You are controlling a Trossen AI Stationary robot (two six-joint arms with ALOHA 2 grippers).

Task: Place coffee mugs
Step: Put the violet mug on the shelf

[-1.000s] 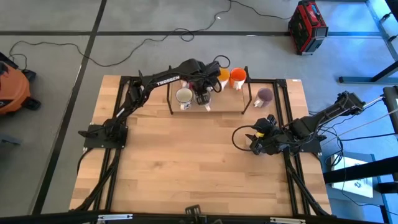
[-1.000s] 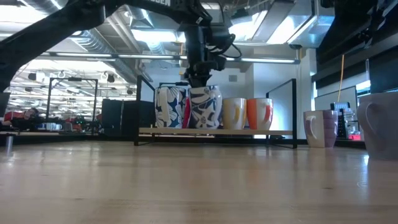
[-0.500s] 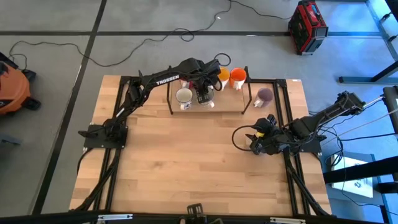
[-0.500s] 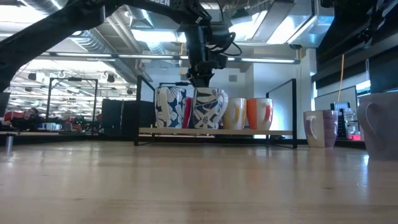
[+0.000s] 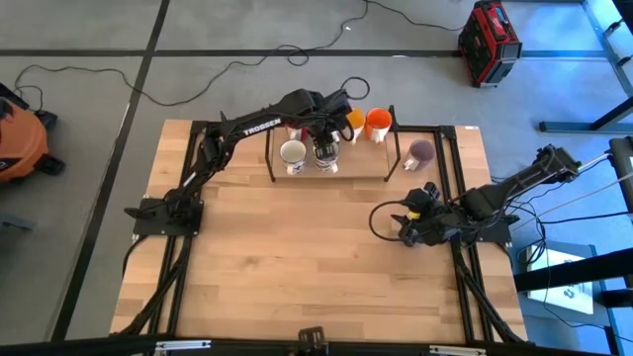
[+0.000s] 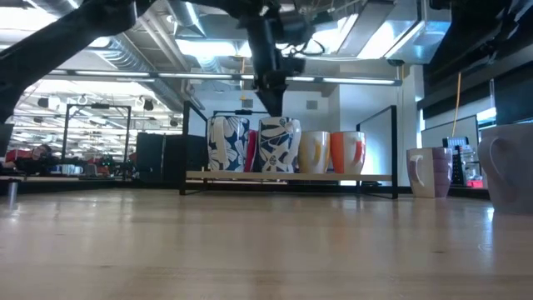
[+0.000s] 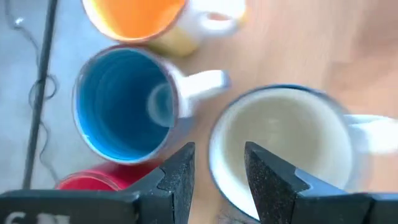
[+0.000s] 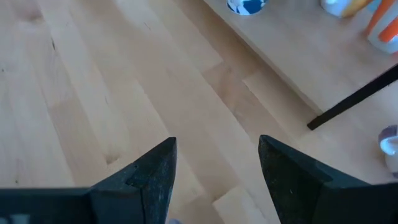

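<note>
My right gripper is to go next to the dull purple mug beside the rack. It should close on the mug's rim (image 5: 432, 150), facing away from the rack.
A low rack (image 5: 361, 178) at the table's far side holds several coffee mugs. A white mug with blue flowers (image 5: 326, 153) (image 6: 279, 143) stands upright on the shelf, cream inside (image 7: 280, 143). My left gripper (image 5: 326, 136) (image 7: 217, 171) hangs open just above it, fingers either side of the near rim. Beside it stand another flowered mug (image 5: 293, 153), a blue-lined mug (image 7: 124, 102), a red mug (image 7: 106, 180), a yellow-orange mug (image 5: 354, 121) and an orange mug (image 5: 378, 124). A dull purple mug (image 5: 421, 151) stands on the table right of the rack. My right gripper (image 5: 406, 225) (image 8: 217, 168) waits open at the right.
The rack's dark frame posts (image 5: 396, 158) rise at its ends. A large pale mug (image 6: 508, 167) shows at the low view's right edge. Bare wooden table (image 5: 297, 257) spreads in front of the rack.
My left gripper has opened and let go of the flowered mug, then risen a little above its rim. The mug has shifted slightly toward the table's right and now stands on the rack's shelf on its own.
</note>
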